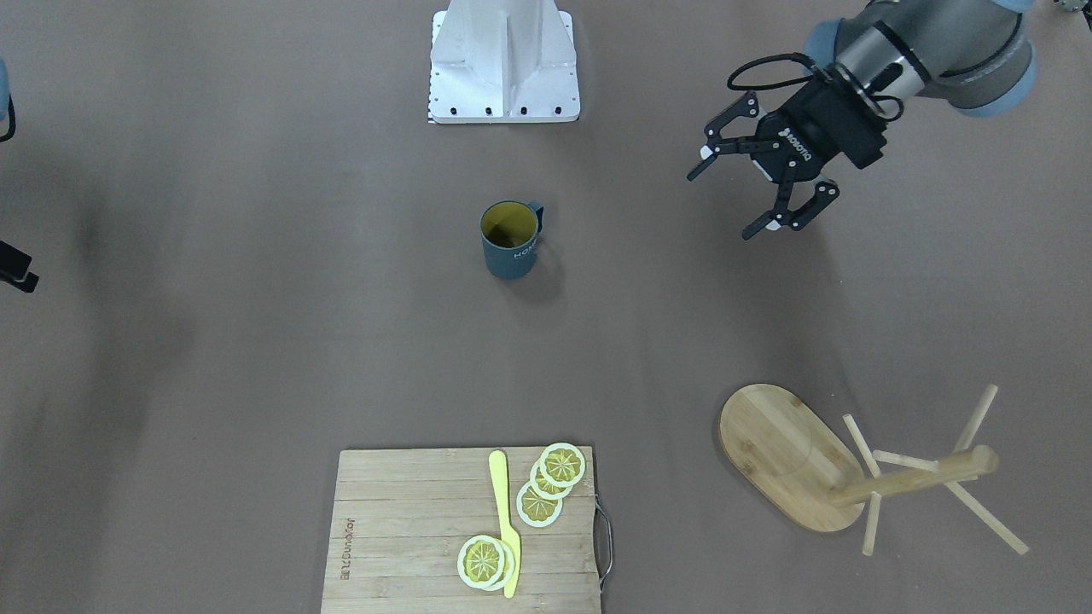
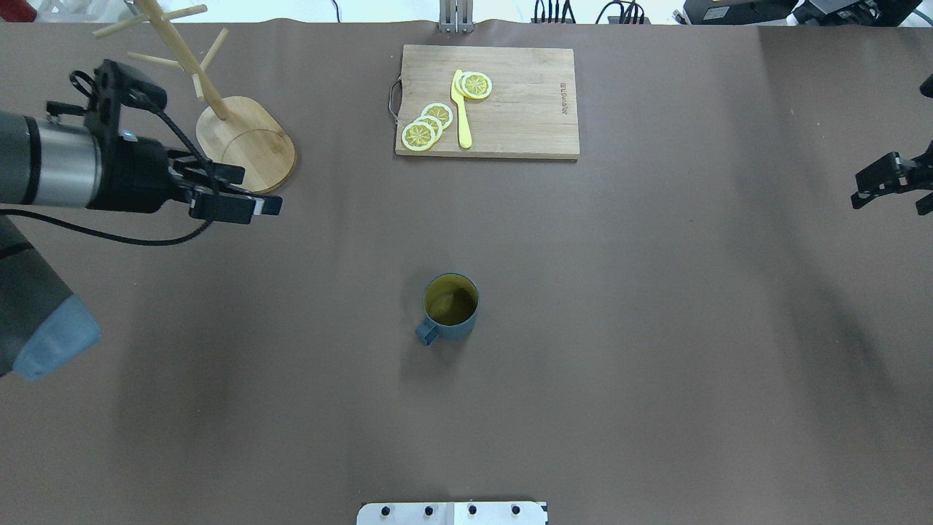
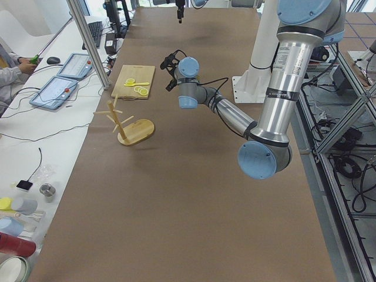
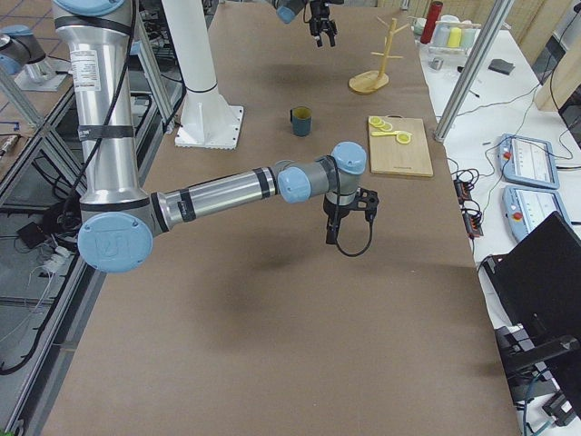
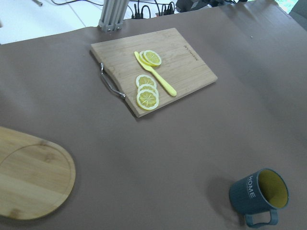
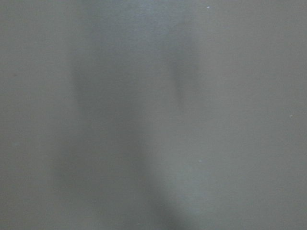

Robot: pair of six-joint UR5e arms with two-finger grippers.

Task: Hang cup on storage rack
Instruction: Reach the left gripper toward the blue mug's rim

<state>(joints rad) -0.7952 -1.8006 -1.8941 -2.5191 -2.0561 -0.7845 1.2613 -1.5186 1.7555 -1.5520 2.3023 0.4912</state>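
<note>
The robot's left gripper needs to next move to the dark teal cup and grab the cup's handle (image 1: 540, 214) (image 5: 262, 224), which points toward the robot.
The dark teal cup (image 1: 510, 240) with a yellow inside stands upright and alone at the table's middle. It also shows in the overhead view (image 2: 450, 306) and in the left wrist view (image 5: 259, 196), its handle turned toward the robot. The bamboo storage rack (image 1: 789, 456) stands at the far side on my left, with bare pegs; its oval base also shows from overhead (image 2: 248, 135). My left gripper (image 1: 723, 205) is open and empty, in the air between cup and rack, well away from both. My right gripper (image 2: 891, 198) is open and empty over the table's right part.
A wooden cutting board (image 2: 487, 102) with lemon slices (image 2: 426, 124) and a yellow knife (image 2: 461, 109) lies at the far middle. The robot's white base (image 1: 505, 64) stands at the near edge. The right wrist view shows only bare brown table.
</note>
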